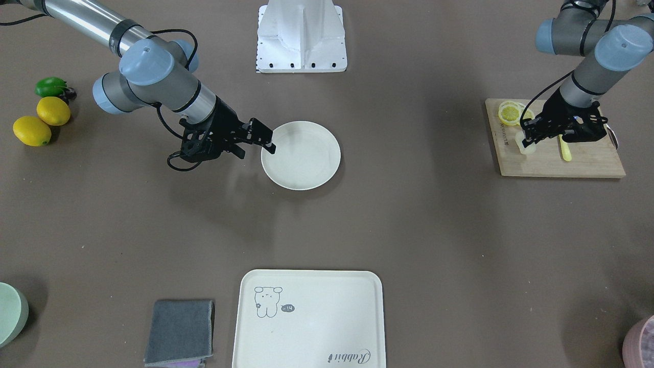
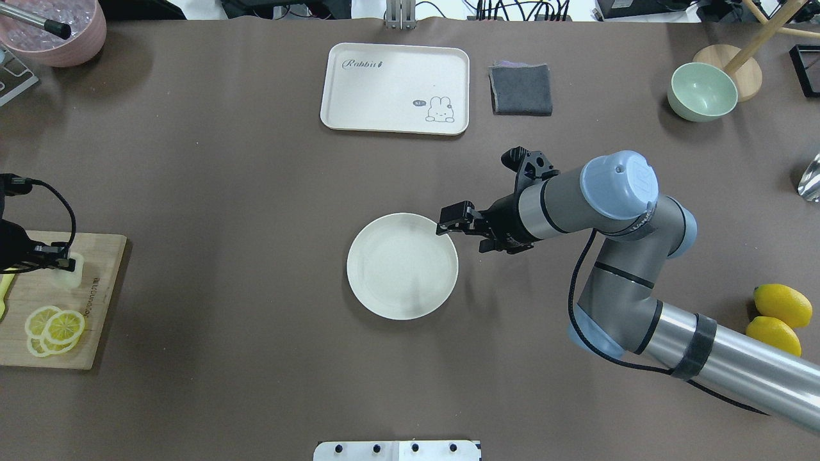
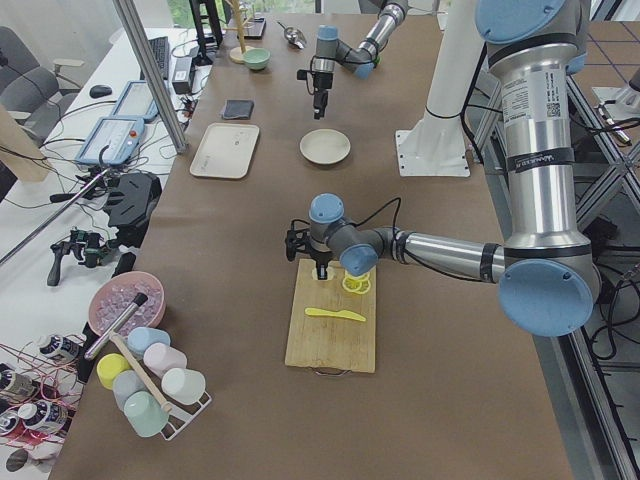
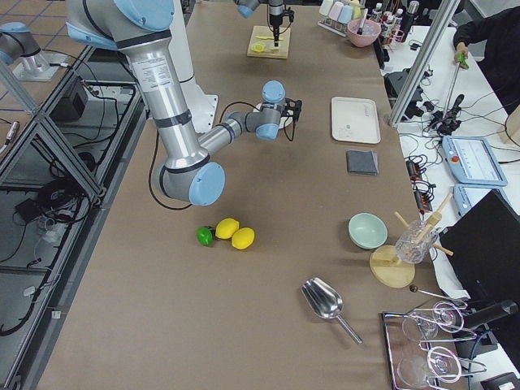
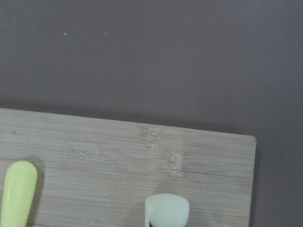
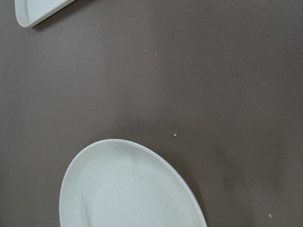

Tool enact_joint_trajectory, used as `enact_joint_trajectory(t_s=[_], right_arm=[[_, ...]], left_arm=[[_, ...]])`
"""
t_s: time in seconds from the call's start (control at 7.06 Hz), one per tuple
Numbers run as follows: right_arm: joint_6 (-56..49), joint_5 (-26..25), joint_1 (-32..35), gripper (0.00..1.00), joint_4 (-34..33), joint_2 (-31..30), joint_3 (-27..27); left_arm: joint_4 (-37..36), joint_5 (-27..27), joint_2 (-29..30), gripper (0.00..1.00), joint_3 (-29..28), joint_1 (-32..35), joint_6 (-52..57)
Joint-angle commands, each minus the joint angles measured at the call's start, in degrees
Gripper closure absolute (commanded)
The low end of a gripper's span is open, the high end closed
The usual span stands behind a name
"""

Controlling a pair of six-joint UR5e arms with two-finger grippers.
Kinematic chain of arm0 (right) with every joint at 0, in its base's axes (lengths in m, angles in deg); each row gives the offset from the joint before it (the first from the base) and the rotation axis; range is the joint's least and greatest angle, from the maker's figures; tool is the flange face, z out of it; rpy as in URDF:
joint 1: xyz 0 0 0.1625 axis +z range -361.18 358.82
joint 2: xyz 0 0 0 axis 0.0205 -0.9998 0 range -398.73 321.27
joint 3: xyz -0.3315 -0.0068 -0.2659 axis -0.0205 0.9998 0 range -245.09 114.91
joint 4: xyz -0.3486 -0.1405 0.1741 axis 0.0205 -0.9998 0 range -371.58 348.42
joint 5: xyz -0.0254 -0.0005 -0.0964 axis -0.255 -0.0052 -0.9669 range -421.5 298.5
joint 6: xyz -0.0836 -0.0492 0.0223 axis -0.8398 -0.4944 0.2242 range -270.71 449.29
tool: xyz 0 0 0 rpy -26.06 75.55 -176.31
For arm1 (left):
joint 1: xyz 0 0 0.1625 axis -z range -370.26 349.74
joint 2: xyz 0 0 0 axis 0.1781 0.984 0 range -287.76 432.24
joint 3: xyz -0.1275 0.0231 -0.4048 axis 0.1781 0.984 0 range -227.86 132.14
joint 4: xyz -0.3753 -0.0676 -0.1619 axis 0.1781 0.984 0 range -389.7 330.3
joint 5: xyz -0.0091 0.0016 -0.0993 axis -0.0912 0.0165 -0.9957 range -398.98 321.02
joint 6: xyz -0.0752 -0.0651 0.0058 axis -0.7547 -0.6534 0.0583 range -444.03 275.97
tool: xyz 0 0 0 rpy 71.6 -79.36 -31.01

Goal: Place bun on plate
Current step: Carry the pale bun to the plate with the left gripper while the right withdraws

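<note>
I should release the bun, now at the cutting board's edge, from my left gripper near the middle of the round off-white plate point(image 1: 309, 159).
The bun point(image 1: 525, 147) is a pale cream lump at the edge of a wooden cutting board point(image 1: 562, 166). My left gripper point(image 1: 529, 134) comes down on it, one finger on each side, and looks shut on the bun point(image 2: 70, 274). In the left wrist view only the top of the bun point(image 5: 166, 210) shows, at the bottom edge. The round off-white plate point(image 2: 402, 266) lies bare at mid-table. My right gripper point(image 2: 464, 232) hangs open at the plate's rim with nothing between its fingers. The right wrist view takes in part of the plate point(image 6: 128, 189).
Lemon slices point(image 2: 54, 326) and a yellow knife point(image 1: 564, 149) share the board. A cream tray point(image 2: 394, 88), grey cloth point(image 2: 520, 88) and green bowl point(image 2: 701, 91) stand at the far side. Two lemons point(image 2: 781, 306) lie to the right, and a pink bowl point(image 2: 57, 32) stands at the far left.
</note>
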Motion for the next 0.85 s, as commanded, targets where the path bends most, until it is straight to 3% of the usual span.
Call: enact_joint_trajectory(t_s=[0.0,0.14,0.42,0.71], right_arm=[[-0.93,13.49,11.08,0.02,-2.31,-2.23,-1.22],[-3.2,18.0,15.5,0.02,-2.67,-3.73,-1.31],[-11.01,22.42,21.31,0.02,-2.68,-8.46,-1.4],[-23.89,22.35,25.71,0.01,-2.76,-17.76,-1.93]], left_arm=[[-4.91,-1.23,3.37,0.8,4.82,0.5,-1.55],[-11.47,-1.23,9.05,0.8,6.41,0.59,-2.96],[-25.25,-0.53,26.33,0.79,5.99,-1.68,-13.63],[-36.63,9.52,39.54,0.79,3.98,-11.92,-20.77]])
